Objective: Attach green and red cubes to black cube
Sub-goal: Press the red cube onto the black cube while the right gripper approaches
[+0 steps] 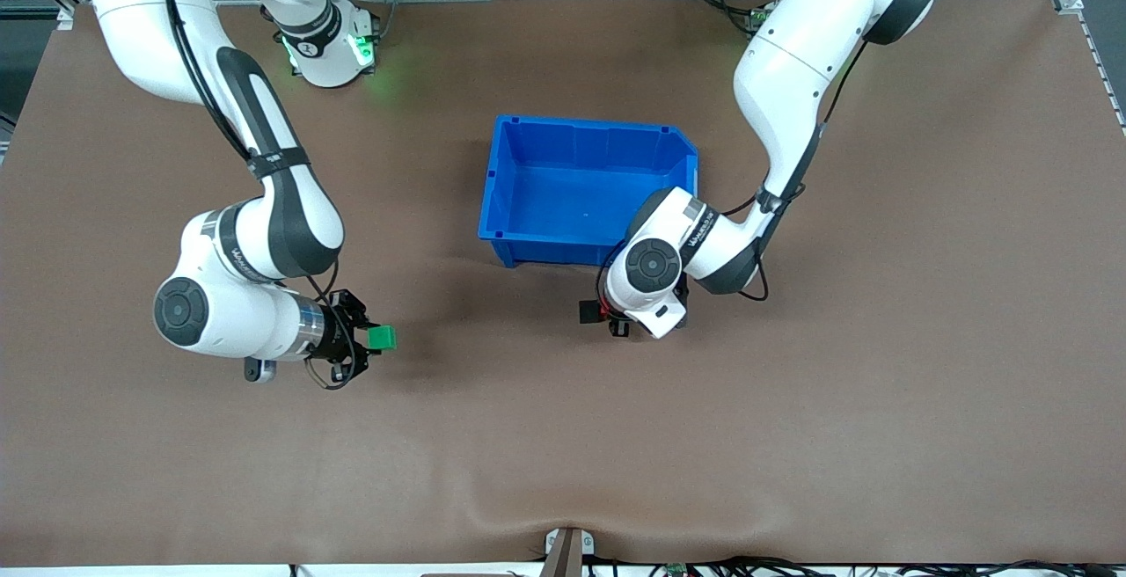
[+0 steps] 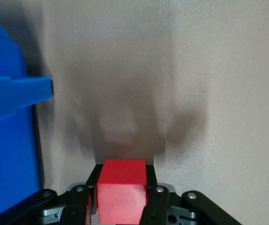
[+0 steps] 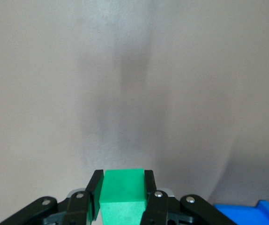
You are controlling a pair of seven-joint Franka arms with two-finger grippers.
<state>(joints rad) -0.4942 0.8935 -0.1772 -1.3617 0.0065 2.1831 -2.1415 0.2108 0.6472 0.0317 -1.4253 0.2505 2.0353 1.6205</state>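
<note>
The red cube, now held low over the table, will be let go by my left gripper on the bare table (image 1: 598,324) just in front of the blue bin.
My right gripper (image 1: 373,338) is shut on the green cube (image 1: 382,337) and holds it well above the bare table toward the right arm's end. In the right wrist view the green cube (image 3: 123,194) sits squarely between the fingers (image 3: 95,187). My left gripper (image 1: 599,310) is shut on the red cube (image 2: 123,194), low over the table just in front of the blue bin's near corner. Only a sliver of red (image 1: 603,305) shows in the front view. The black cube is not clearly in view; a small black shape at the left gripper's tip could be a finger.
The blue bin (image 1: 501,181) stands in the middle of the table with nothing showing in it; its wall shows in the left wrist view (image 2: 8,140) and a corner in the right wrist view (image 3: 247,213). Brown table surface surrounds both grippers.
</note>
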